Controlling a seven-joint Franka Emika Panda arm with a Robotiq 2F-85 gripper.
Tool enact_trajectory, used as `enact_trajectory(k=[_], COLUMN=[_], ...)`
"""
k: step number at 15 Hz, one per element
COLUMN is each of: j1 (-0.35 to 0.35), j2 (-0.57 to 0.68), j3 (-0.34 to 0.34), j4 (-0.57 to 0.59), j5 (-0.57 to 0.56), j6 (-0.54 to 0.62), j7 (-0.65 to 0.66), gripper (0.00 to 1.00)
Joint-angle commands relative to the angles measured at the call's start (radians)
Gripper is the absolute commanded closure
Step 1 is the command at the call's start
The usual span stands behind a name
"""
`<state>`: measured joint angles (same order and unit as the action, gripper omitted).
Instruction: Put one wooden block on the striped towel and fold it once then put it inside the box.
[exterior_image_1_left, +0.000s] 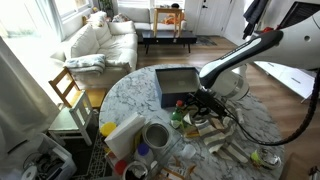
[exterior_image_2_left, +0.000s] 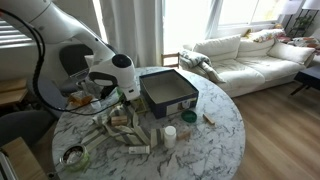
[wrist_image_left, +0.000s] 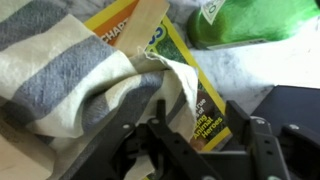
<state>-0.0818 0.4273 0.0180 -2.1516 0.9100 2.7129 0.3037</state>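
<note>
The towel's edge lies loose between my open fingers over the yellow book, so I need to pinch it and fold it over the wooden block (exterior_image_2_left: 119, 121).
In the wrist view, the grey-and-white striped towel (wrist_image_left: 70, 75) lies bunched over a yellow book (wrist_image_left: 180, 60). A tan wooden block (wrist_image_left: 148, 20) pokes out from under the towel's top edge. My gripper (wrist_image_left: 197, 128) is open and hangs just above the towel's folded edge, with that edge and the book between the fingers. The dark box (wrist_image_left: 300, 105) is right beside it. In both exterior views the gripper (exterior_image_1_left: 197, 100) (exterior_image_2_left: 112, 90) hovers low next to the box (exterior_image_1_left: 176, 84) (exterior_image_2_left: 168, 92). Loose wooden blocks (exterior_image_2_left: 125, 128) lie on the table.
A round marble table (exterior_image_2_left: 215, 135) holds a green object (wrist_image_left: 250, 20), a small white jar (exterior_image_2_left: 170, 135), a tape roll (exterior_image_2_left: 74, 155), a metal bowl (exterior_image_1_left: 156, 134) and other clutter. A wooden chair (exterior_image_1_left: 68, 92) and a white sofa (exterior_image_1_left: 100, 40) stand beyond the table.
</note>
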Motion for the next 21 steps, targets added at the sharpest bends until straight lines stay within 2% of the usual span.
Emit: enact_trajectory(k=[1, 2, 3, 4, 7, 10, 14, 17, 21], j1=[-0.019, -0.02, -0.019, -0.016, -0.011, 0.009, 0.018, 0.01, -0.009], j2=[0.027, 0.028, 0.03, 0.031, 0.018, -0.006, -0.055, -0.142, -0.248], j3=[0.033, 0.034, 0.033, 0.031, 0.015, -0.023, -0.069, -0.109, -0.171], j4=[0.008, 0.01, 0.011, 0.011, 0.002, -0.005, -0.027, -0.054, -0.084], j5=[0.069, 0.075, 0.077, 0.074, 0.04, -0.014, -0.155, -0.303, -0.553], j6=[0.047, 0.051, 0.051, 0.053, 0.026, 0.0, -0.048, -0.158, -0.388], j7=[-0.08, -0.093, -0.098, -0.102, -0.097, -0.084, -0.049, -0.027, 0.009], gripper=[0.58, 0.6, 0.67, 0.77, 0.99, 1.0, 0.99, 0.99, 0.99])
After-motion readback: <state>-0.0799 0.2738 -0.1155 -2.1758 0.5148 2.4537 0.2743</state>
